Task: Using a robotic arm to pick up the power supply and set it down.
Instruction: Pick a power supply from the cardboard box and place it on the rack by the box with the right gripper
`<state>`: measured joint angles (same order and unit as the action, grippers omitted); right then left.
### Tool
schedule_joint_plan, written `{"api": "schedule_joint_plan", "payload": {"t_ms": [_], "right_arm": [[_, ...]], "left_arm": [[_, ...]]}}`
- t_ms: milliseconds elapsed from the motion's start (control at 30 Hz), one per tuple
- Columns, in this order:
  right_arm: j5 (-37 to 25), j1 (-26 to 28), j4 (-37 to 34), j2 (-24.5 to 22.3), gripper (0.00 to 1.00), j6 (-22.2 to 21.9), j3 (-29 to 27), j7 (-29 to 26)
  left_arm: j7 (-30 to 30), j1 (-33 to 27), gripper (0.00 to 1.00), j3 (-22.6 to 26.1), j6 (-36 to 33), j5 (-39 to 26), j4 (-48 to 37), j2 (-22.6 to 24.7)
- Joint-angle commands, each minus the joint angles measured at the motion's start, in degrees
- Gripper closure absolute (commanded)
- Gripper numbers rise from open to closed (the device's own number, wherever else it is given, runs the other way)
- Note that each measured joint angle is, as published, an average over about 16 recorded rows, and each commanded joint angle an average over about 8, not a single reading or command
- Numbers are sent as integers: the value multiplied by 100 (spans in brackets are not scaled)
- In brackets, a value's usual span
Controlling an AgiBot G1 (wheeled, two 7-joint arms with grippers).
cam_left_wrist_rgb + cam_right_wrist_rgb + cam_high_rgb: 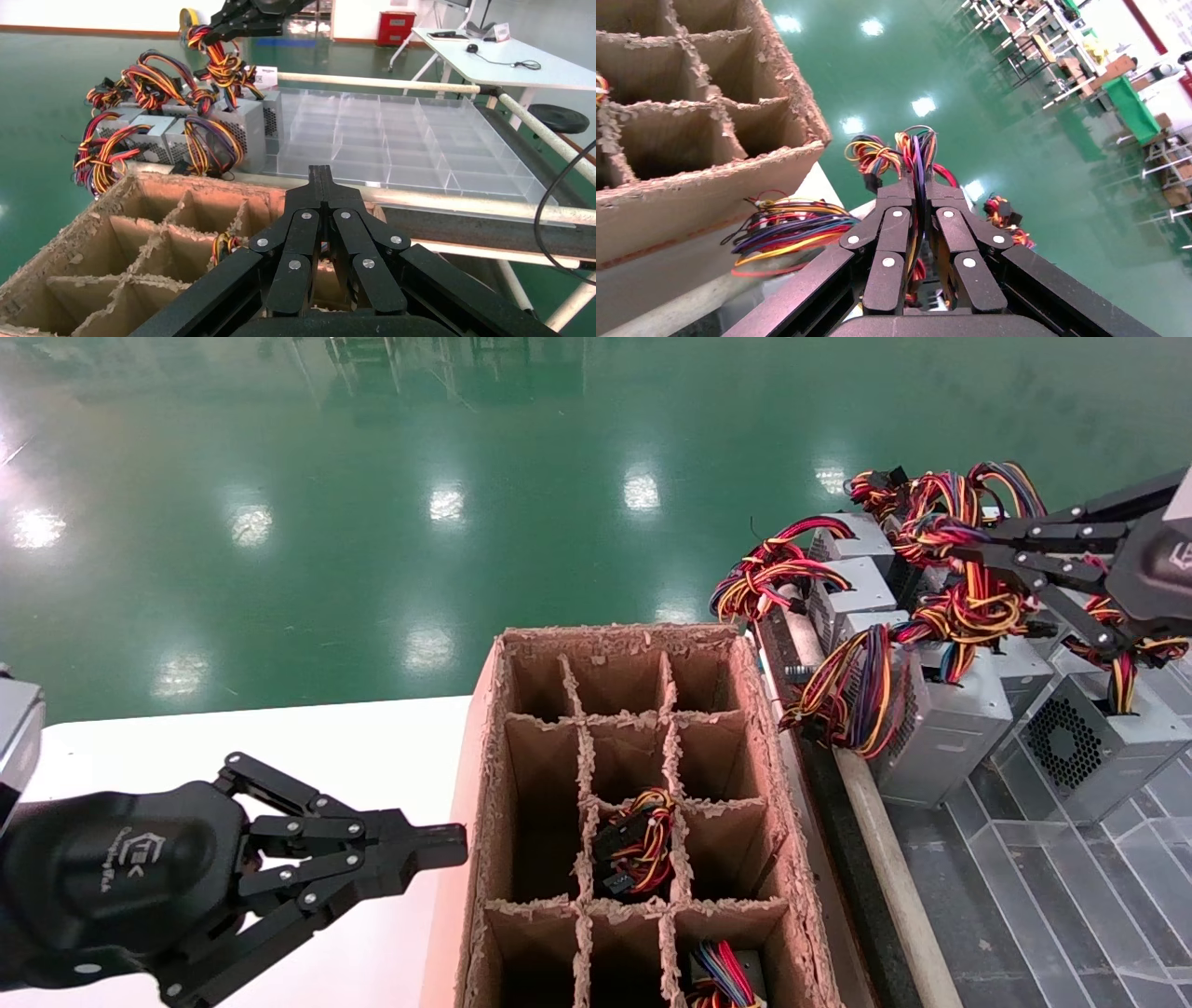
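Note:
The coloured wires, now hanging down towards the grey boxes, will be released by my right gripper over the nearest grey power supply [923, 635] beside the white rail.
My right gripper [964, 549] is at the far right, above a row of grey power supplies [945, 714], and is shut on a bundle of coloured wires [973, 607] of one power supply. In the right wrist view the wires [916, 151] run between the closed fingers of the right gripper [916, 188]. The bundle hangs down towards the grey boxes, and I cannot tell which box it belongs to. My left gripper [447, 845] is shut and empty, low at the left beside the cardboard box; the left wrist view shows this gripper [321, 177] closed too.
A cardboard box [484, 756] with divider cells stands in the middle. Wires [638, 840] fill one centre cell and more wires [722, 980] show in a near one. A clear compartment tray [1024, 868] lies at the right, with a white rail [875, 840] between it and the box. Green floor lies beyond.

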<state>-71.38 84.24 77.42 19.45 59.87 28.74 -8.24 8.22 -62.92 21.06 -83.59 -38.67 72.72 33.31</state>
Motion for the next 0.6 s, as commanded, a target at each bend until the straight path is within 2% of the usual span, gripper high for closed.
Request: {"api": "schedule_joint_plan", "payload": {"t_ms": [33,600], "right_arm": [[62,-35,-1,-48,100,-1,-22,16],[-87,-548,-128,380,100,-645,163,48]], "left_arm": [[0,0,100,0,0,0,0,0],[-1,0,100,1,0,1,0,0]]}}
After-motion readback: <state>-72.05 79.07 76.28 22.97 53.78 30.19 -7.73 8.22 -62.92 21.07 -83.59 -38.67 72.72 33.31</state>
